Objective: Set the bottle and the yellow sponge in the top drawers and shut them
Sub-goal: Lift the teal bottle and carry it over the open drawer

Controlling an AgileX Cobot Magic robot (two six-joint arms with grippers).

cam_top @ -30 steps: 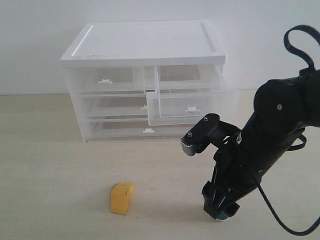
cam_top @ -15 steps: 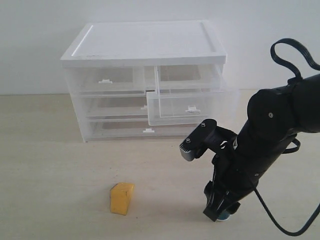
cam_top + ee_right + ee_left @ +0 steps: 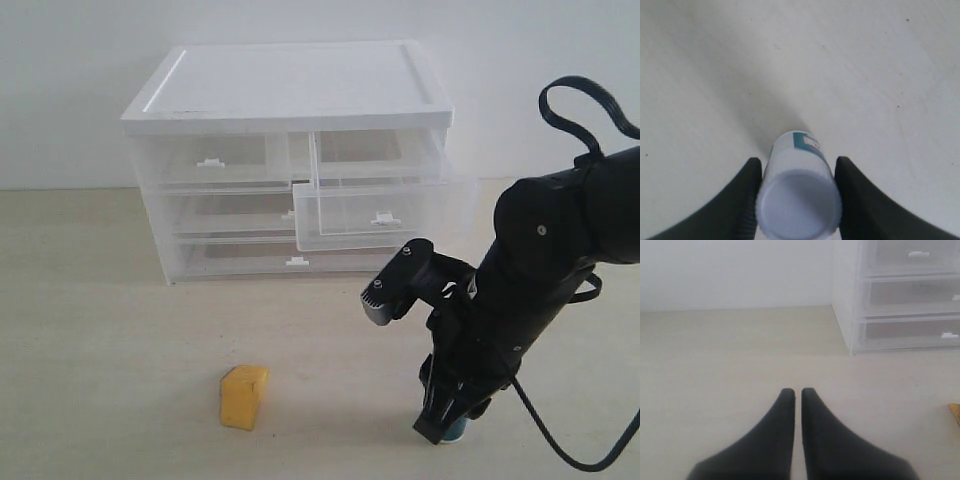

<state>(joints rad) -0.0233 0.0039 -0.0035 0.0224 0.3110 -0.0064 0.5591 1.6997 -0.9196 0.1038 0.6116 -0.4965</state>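
My right gripper needs to let go of the bottle inside the pulled-out top drawer (image 3: 347, 181), toward the side of it that is nearest the shut top drawer.
The bottle (image 3: 799, 200), white-capped with a teal label, stands on the table near the front right (image 3: 459, 431). My right gripper (image 3: 798, 162) points down over it, a finger pressed against each side of the cap; in the exterior view the right gripper (image 3: 448, 426) hides most of the bottle. The yellow sponge (image 3: 244, 396) sits alone on the table to the left and shows as a sliver (image 3: 955, 411) in the left wrist view. The top right drawer (image 3: 380, 215) is pulled out; the top left drawer (image 3: 210, 160) is pushed in. My left gripper (image 3: 796, 390) is shut and empty above bare table.
The white-topped cabinet (image 3: 290, 85) stands at the back against a white wall, with two full-width clear drawers (image 3: 240, 258) below. The cabinet's corner (image 3: 855, 315) shows in the left wrist view. A black cable (image 3: 585, 110) loops above the right arm.
The right arm has sunk lower over the bottle and its jaws have narrowed from wide apart onto the cap. Sponge, drawers and left gripper have not moved.
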